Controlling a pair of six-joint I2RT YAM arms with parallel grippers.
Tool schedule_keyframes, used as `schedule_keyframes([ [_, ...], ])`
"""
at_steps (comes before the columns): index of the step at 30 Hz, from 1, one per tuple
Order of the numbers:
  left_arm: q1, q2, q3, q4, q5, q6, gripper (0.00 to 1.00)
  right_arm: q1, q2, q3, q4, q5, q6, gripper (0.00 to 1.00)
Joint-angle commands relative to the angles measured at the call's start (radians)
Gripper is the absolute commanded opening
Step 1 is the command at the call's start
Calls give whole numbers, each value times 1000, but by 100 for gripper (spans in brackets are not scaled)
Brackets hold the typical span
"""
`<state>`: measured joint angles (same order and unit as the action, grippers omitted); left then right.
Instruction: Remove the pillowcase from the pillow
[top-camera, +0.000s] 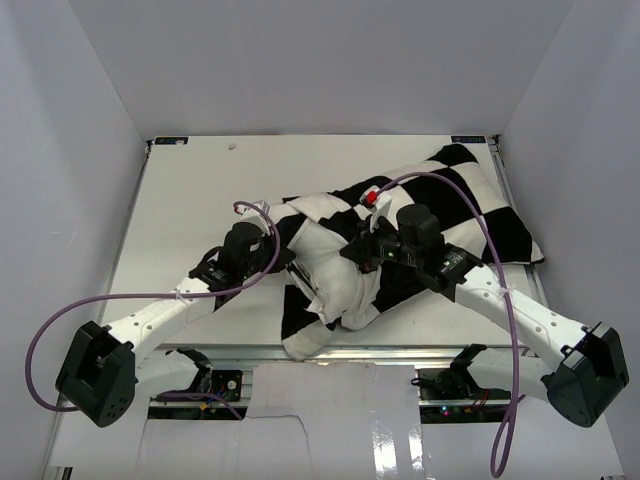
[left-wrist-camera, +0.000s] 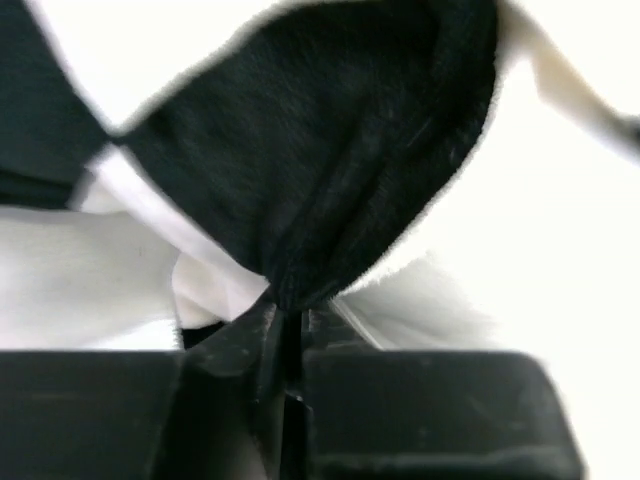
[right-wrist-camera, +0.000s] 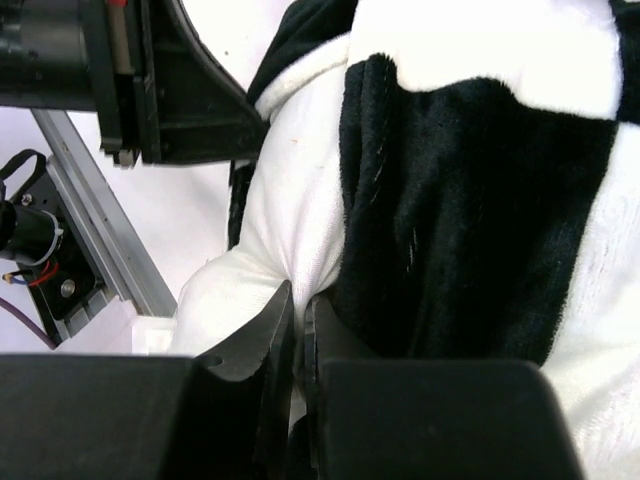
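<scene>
The left gripper is pinching a black fold of the pillowcase, so it should let go of that fold and grasp the bulging white pillow (top-camera: 325, 262) before the pillowcase comes off.
The black and white checkered pillowcase (top-camera: 470, 200) lies at the centre right of the table. The plain white pillow (top-camera: 340, 285) bulges out of its near left end. My left gripper (top-camera: 288, 262) is shut on a black fold of the pillowcase (left-wrist-camera: 330, 150), pinched between its jaws (left-wrist-camera: 288, 310). My right gripper (top-camera: 358, 252) sits on top of the bundle. It is shut on a pinch of smooth white pillow fabric (right-wrist-camera: 290, 200) right beside a black square of the pillowcase (right-wrist-camera: 470, 210); the pinch sits between its jaws (right-wrist-camera: 300, 305). The rest of the pillow is hidden inside the cover.
White walls close in the table on the left, back and right. An aluminium rail (top-camera: 400, 352) runs along the near edge and also shows in the right wrist view (right-wrist-camera: 100, 220). The left arm's wrist (right-wrist-camera: 150, 90) is close to the right gripper.
</scene>
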<state>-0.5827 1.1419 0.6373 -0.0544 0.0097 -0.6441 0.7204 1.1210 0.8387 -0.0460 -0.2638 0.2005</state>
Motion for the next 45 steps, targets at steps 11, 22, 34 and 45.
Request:
schedule_keyframes([
  [11, 164, -7, 41, -84, -367, -83, 0, -56, -300, -69, -44, -77, 10, 8],
  [22, 398, 82, 147, -58, -65, -123, 0, -65, -447, -38, -179, -68, -32, 8],
  [34, 423, 261, 200, 19, 271, -97, 3, -64, -444, -138, 104, -252, 79, 8],
  [45, 448, 432, 321, -33, 186, -153, 2, -64, -549, -115, 115, -330, 99, 8],
])
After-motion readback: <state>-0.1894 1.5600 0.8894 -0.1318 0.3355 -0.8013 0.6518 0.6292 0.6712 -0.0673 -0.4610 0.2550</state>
